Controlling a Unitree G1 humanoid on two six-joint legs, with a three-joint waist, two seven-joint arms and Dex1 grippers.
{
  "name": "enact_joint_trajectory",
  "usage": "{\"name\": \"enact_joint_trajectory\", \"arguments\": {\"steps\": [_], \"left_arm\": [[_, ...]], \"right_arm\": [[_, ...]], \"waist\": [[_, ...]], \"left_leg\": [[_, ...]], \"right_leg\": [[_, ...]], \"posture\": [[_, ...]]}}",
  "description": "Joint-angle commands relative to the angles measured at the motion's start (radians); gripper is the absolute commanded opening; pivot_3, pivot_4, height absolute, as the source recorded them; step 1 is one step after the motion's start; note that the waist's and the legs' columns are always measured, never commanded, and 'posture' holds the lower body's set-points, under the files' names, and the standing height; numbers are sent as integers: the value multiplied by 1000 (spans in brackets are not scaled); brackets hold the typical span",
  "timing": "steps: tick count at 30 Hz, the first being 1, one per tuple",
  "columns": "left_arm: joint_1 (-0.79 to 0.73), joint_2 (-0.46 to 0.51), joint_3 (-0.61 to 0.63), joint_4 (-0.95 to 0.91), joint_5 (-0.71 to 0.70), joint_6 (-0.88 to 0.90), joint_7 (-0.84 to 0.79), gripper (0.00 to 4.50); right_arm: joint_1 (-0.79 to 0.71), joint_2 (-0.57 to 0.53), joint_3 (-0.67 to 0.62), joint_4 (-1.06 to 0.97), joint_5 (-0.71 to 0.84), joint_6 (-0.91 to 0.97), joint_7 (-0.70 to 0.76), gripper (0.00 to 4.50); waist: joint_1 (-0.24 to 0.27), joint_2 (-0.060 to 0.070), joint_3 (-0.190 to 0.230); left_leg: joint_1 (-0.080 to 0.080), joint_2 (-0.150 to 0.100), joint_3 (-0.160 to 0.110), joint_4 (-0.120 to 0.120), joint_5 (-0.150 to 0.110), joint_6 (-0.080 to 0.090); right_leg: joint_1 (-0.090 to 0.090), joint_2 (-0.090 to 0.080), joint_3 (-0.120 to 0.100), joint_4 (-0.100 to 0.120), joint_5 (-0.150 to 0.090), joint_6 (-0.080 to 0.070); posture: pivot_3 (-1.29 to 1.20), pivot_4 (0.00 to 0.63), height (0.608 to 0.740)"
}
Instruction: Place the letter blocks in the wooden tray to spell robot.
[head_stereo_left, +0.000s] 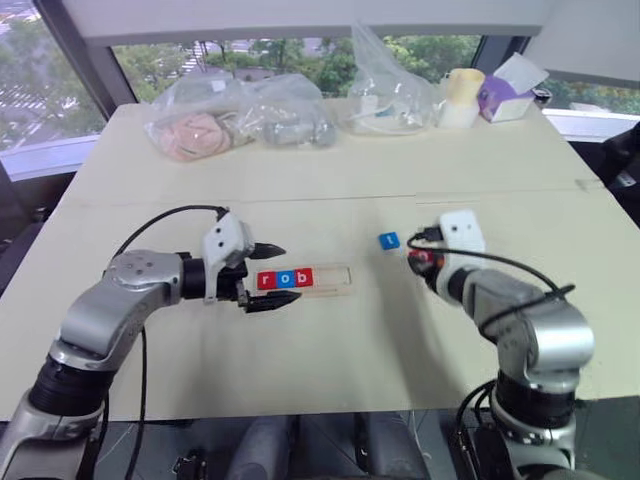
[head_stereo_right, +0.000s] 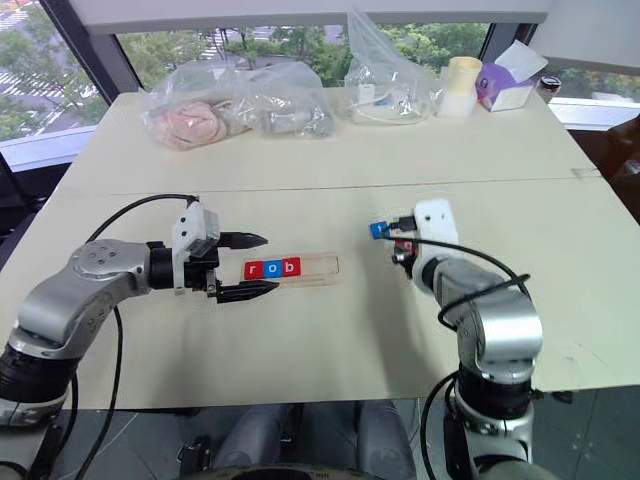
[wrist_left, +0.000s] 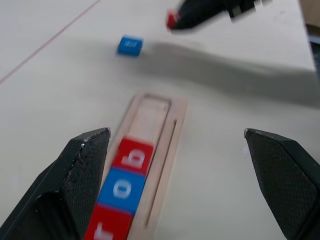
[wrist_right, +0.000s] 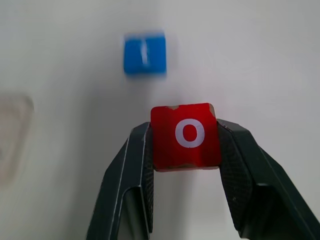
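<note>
My right gripper will put the red o block down and pinch its near and far sides (wrist_right: 186, 167), because its finger covers the block's side that faces the red b.
The pale wooden tray (head_stereo_left: 335, 279) lies mid-table with a red r (head_stereo_left: 265, 281), a blue o (head_stereo_left: 286, 279) and a red b (head_stereo_left: 304, 277) at its left end; its right part is bare. My left gripper (head_stereo_left: 272, 275) stands open at the tray's left end, one finger on each side of it. My right gripper (wrist_right: 186, 141) is shut on a red o block (wrist_right: 186, 135), lifted off the table to the right of the tray. A blue t block (head_stereo_left: 389, 241) lies on the table just beyond and left of that gripper.
Clear plastic bags (head_stereo_left: 240, 118) with soft items sit along the far edge. A pale cup (head_stereo_left: 461, 97) and a purple-and-white box (head_stereo_left: 507, 98) stand at the far right. Windows run behind the table's far edge.
</note>
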Motion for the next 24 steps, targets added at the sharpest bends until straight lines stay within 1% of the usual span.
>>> {"name": "enact_joint_trajectory", "arguments": {"steps": [1, 5, 11, 12, 13, 16, 17, 19, 20, 22, 24], "left_arm": [[-23, -12, -32, 33, 32, -39, -25, 4500], [-26, -9, -39, 56, 49, -54, -45, 4500], [-19, -3, -29, 66, 59, -60, -59, 4500], [-18, -3, -28, 66, 60, -60, -58, 4500], [-16, -3, -27, 64, 60, -59, -57, 4500], [-8, 1, -20, 57, 57, -55, -54, 4500], [-5, 5, -16, 55, 55, -53, -55, 4500], [-2, 13, -7, 53, 49, -50, -60, 4500], [-3, 18, 0, 51, 41, -44, -66, 4500], [-9, 30, 12, 49, 21, -32, -85, 4500], [-16, 48, 13, 46, 7, -26, -114, 4500]], "right_arm": [[31, 109, -2, -76, -10, 11, -60, 1196], [48, 210, 15, -81, -26, 11, -124, 1196], [69, 224, 32, -73, -19, 11, -151, 1196], [71, 226, 33, -72, -14, 11, -150, 2224], [71, 226, 33, -71, -12, 11, -151, 2636], [50, 229, 12, -69, -10, 11, -149, 4177], [33, 216, -4, -74, -4, 11, -136, 4461], [0, 176, -34, -88, 17, 11, -94, 4461], [-8, 114, -36, -83, 39, -18, -48, 4461], [-7, -40, -33, -52, 109, -133, 99, 4461], [23, -177, -57, -6, 203, -294, 304, 4461]], "waist": [[-3, 0, 0], [0, 1, 0], [4, 1, 0], [4, 1, 0], [3, 1, 0], [2, 1, 0], [2, 1, 0], [2, 1, 0], [3, 1, 0], [6, 1, 0], [4, 1, 0]], "left_leg": [[0, 0, 0, 0, 0, 0], [0, 0, 0, 0, 0, 0], [-1, -2, 0, 0, 0, 0], [-1, -2, 0, 0, 0, 0], [-1, -1, 0, -1, 0, 0], [-1, -1, -1, -1, 0, 0], [-1, -1, -1, -1, 0, 0], [-1, -1, -1, -1, 0, 0], [-1, -1, -1, 0, 0, 0], [-1, -1, -1, 0, 0, 0], [-1, -1, -1, -1, 0, 0]], "right_leg": [[0, 0, 0, 0, 0, 0], [-1, 1, 0, 0, 0, -1], [0, 0, 0, -3, 0, 0], [0, 0, 0, -3, 0, 0], [0, 0, 0, -3, 0, 0], [0, 0, 0, -3, 0, 0], [0, 0, 0, -3, 0, 0], [0, 0, 0, -3, 0, 0], [0, 0, 0, -3, 0, 0], [0, 0, -1, -3, 0, 0], [2, 0, -2, -7, 0, 0]], "posture": [[0, 150, 740], [0, 150, 740], [0, 150, 740], [0, 150, 740], [0, 150, 740], [0, 150, 740], [0, 150, 740], [0, 150, 740], [0, 150, 740], [0, 150, 740], [0, 150, 740]]}}
